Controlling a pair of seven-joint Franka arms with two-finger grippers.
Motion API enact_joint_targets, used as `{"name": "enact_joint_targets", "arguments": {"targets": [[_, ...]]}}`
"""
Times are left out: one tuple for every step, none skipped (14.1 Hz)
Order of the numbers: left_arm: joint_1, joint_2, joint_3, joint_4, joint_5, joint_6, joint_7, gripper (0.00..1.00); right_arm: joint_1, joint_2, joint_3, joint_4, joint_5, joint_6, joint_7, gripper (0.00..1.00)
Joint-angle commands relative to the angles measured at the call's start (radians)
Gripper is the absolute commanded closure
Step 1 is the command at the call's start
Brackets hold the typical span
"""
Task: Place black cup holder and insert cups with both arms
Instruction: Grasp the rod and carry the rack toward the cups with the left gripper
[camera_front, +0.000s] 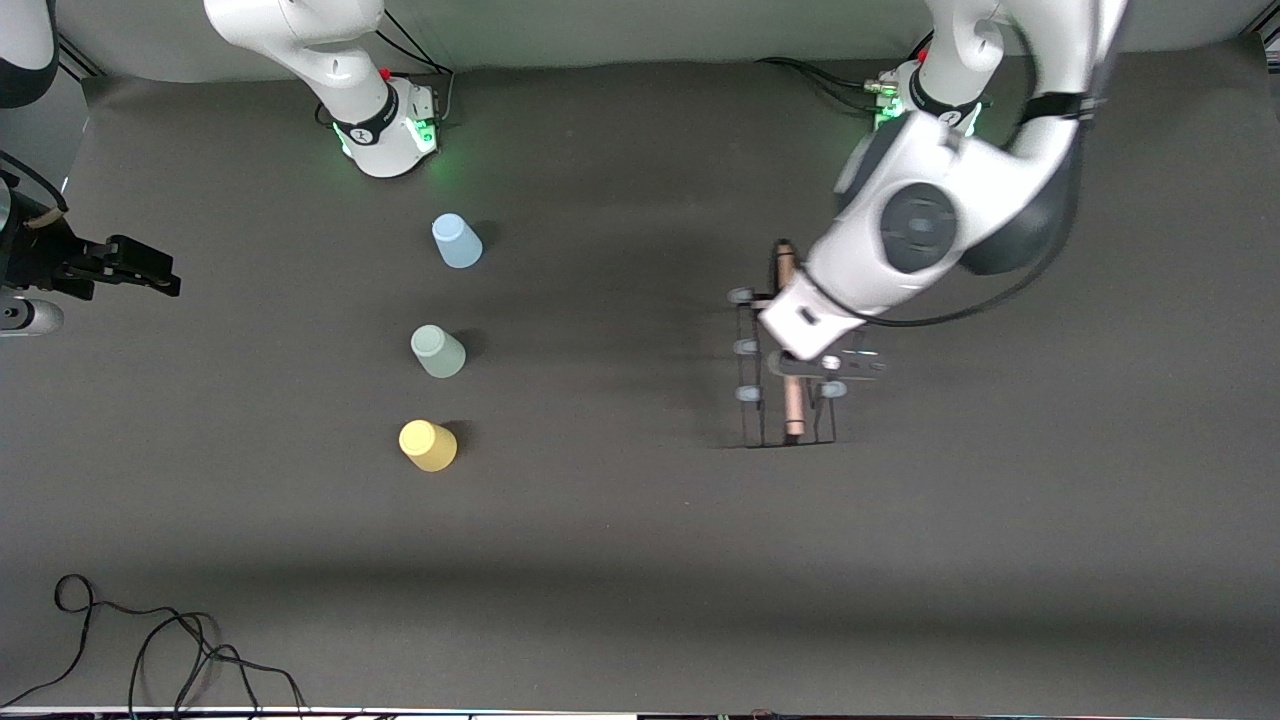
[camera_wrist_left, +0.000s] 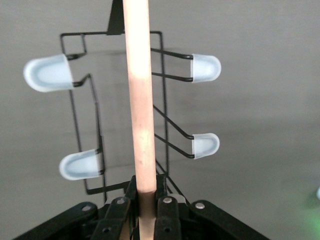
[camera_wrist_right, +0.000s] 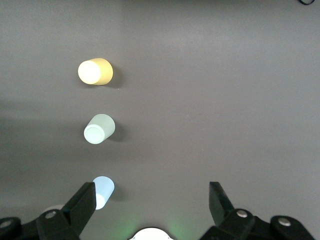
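Note:
The black cup holder will go down from my left gripper onto the bare mat (camera_front: 597, 382), next to the mint green cup.
The black cup holder (camera_front: 794, 415) stands upright toward the left arm's end of the table, its pale-tipped pegs (camera_wrist_left: 205, 67) sticking out to both sides. My left gripper (camera_front: 795, 368) is shut on its wooden rod handle (camera_wrist_left: 140, 100), the fingers (camera_wrist_left: 168, 210) clamped on the rod. Whether the base rests on the table I cannot tell. Three cups stand in a row toward the right arm's end: light blue (camera_front: 457, 241) farthest from the front camera, mint green (camera_front: 438, 351) in the middle, yellow (camera_front: 428, 445) nearest. My right gripper (camera_front: 160, 272) hangs open, high over that end and holding nothing.
The right arm's green-lit base (camera_front: 390, 130) and the left arm's base (camera_front: 900, 95) stand along the table's edge farthest from the front camera. Loose black cables (camera_front: 150, 650) lie at the near corner on the right arm's end. Bare dark mat (camera_front: 600, 400) separates cups and holder.

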Motion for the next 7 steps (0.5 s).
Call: {"name": "enact_joint_targets", "arguments": {"targets": [[-0.135, 0.120, 0.019, 0.142, 0.004, -0.007, -0.124, 1.00, 0.001, -0.012, 0.000, -0.006, -0.017, -0.003, -0.016, 0.00], [-0.167, 0.128, 0.019, 0.142, 0.004, 0.017, -0.132, 1.00, 0.001, -0.012, 0.000, -0.007, -0.017, -0.003, -0.016, 0.00], [-0.180, 0.134, 0.018, 0.140, -0.001, 0.058, -0.141, 1.00, 0.001, -0.012, 0.000, -0.006, -0.017, -0.003, -0.016, 0.00], [-0.201, 0.146, 0.018, 0.143, -0.008, 0.098, -0.169, 1.00, 0.001, -0.012, 0.000, -0.006, -0.017, -0.003, -0.016, 0.00], [-0.221, 0.166, 0.018, 0.149, -0.008, 0.132, -0.203, 1.00, 0.001, -0.012, 0.000, -0.006, -0.017, -0.003, -0.016, 0.00], [-0.243, 0.184, 0.018, 0.165, -0.005, 0.158, -0.218, 1.00, 0.001, -0.012, 0.000, -0.007, -0.017, -0.003, -0.016, 0.00], [-0.269, 0.210, 0.016, 0.181, -0.010, 0.181, -0.223, 1.00, 0.001, -0.012, 0.000, -0.007, -0.017, -0.003, -0.016, 0.00]]}}
